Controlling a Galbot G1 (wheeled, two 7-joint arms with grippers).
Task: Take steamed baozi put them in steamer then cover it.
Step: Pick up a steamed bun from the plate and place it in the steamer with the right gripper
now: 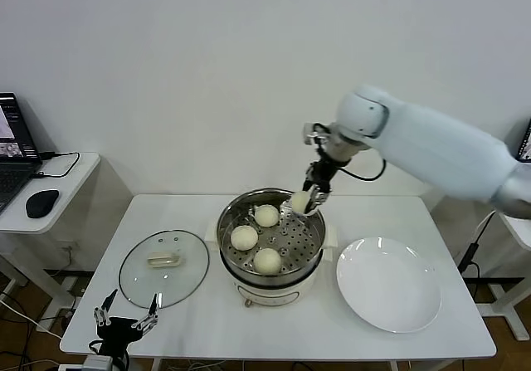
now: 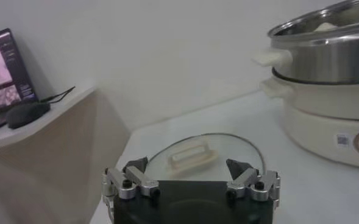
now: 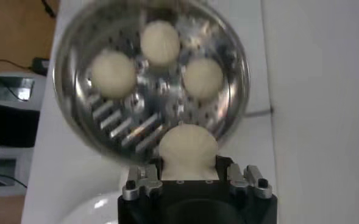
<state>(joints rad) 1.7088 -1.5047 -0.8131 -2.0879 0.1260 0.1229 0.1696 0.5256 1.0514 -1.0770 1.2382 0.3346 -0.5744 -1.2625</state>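
Observation:
The robot's right gripper should release its baozi on the empty part of the perforated tray (image 1: 297,235) (image 3: 152,123), toward the white plate.
The steamer (image 1: 229,222) stands mid-table, its perforated tray holding three baozi (image 1: 266,215) (image 1: 244,237) (image 1: 267,261). My right gripper (image 1: 305,202) is shut on the fourth baozi (image 1: 299,201) and holds it just above the steamer's far right rim. In the right wrist view that baozi (image 3: 187,151) sits between the jaws with the steamer (image 3: 75,131) below. The glass cover (image 1: 137,284) lies flat on the table left of the steamer, handle up; it also shows in the left wrist view (image 2: 193,152). My left gripper (image 1: 125,319) is open, parked at the table's front left edge.
A white plate (image 1: 387,283) lies right of the steamer. A side table at far left holds a laptop (image 1: 15,143) and a mouse (image 1: 41,202). A wall stands close behind the table.

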